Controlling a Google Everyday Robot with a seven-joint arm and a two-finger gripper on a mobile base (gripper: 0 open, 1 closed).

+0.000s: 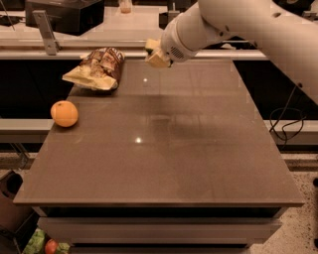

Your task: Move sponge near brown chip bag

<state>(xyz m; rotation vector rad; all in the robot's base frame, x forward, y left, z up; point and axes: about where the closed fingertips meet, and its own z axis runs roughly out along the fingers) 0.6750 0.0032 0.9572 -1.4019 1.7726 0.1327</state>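
My gripper will release the sponge on the table (131, 72) next to the brown chip bag, near the far edge of the table.
The pale yellow sponge (156, 55) is held in my gripper (160, 53) at the end of the white arm, raised above the far edge of the table. The brown chip bag (98, 68), dark brown with whitish print and a pale yellow end, lies at the far left of the table. The sponge hangs to the right of the bag, about a hand's width apart from it. The arm hides most of the gripper.
An orange (64, 113) sits near the left edge of the brown table (164, 163). A counter with a dark box (64, 15) stands behind the table. A cable (285, 126) hangs at the right. A bin (35, 243) is on the floor at lower left.
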